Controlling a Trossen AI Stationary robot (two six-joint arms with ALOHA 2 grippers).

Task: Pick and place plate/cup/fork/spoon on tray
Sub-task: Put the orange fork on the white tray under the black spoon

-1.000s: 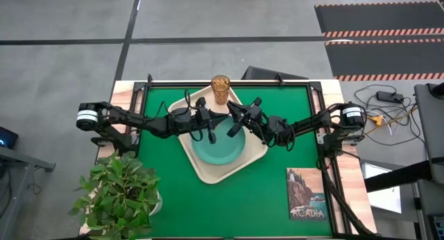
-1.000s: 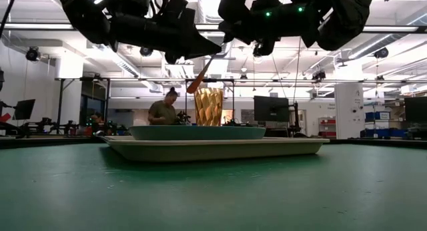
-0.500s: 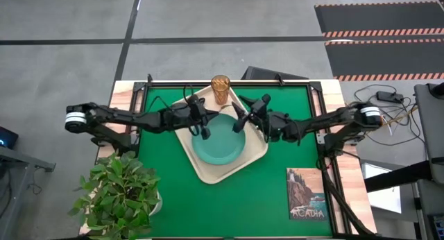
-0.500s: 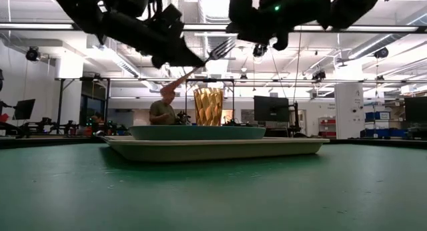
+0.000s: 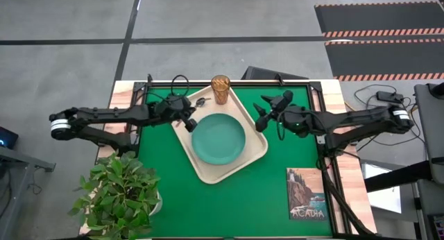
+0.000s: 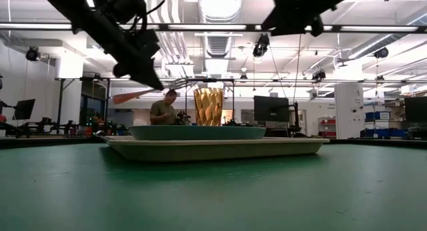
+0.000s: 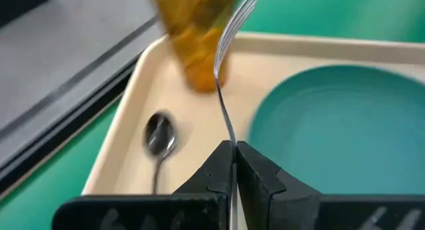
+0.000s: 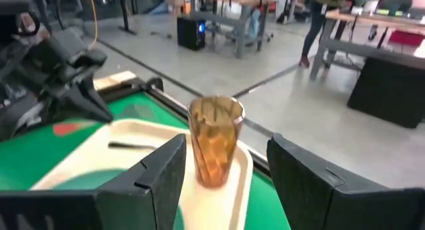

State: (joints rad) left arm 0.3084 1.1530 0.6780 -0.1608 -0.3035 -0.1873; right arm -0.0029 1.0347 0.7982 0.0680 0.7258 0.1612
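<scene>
The robot's left gripper should release the fork on the cream tray [image 5: 193, 118] [image 7: 189, 177] between the spoon and the teal plate.
The cream tray [image 5: 208, 172] lies on the green mat, turned at an angle. The teal plate [image 5: 218, 138] sits in its middle and the amber cup [image 5: 220, 89] stands upright at its far corner. The spoon [image 7: 159, 133] lies flat on the tray beside the cup. My left gripper [image 5: 190, 122] hovers over the tray's left edge, shut on the fork [image 6: 133, 95]. The fork's tines [image 7: 236, 17] point toward the cup. My right gripper [image 5: 266, 114] stands open above the mat, just right of the tray, with nothing between its fingers. My left gripper pinches the fork's thin metal neck [image 7: 229, 138] between its two fingertips. The fingers come slanting down from the table's left. The red handle [image 6: 130, 96] sticks out behind them and the tines ahead. The fork hangs nearly level, clear of tray and plate.
A picture book [image 5: 307, 193] lies at the mat's near right corner, and a potted plant [image 5: 121, 191] stands at the near left corner. A person [image 6: 163, 111] sits in the room beyond the table. Bare mat [image 5: 243, 205] lies in front of the tray.
My right gripper has opened, let go of the fork and drawn back toward the table's right edge. My left gripper, still shut on the fork, has moved toward the left edge. The fork has swung from steeply tilted to nearly level.
</scene>
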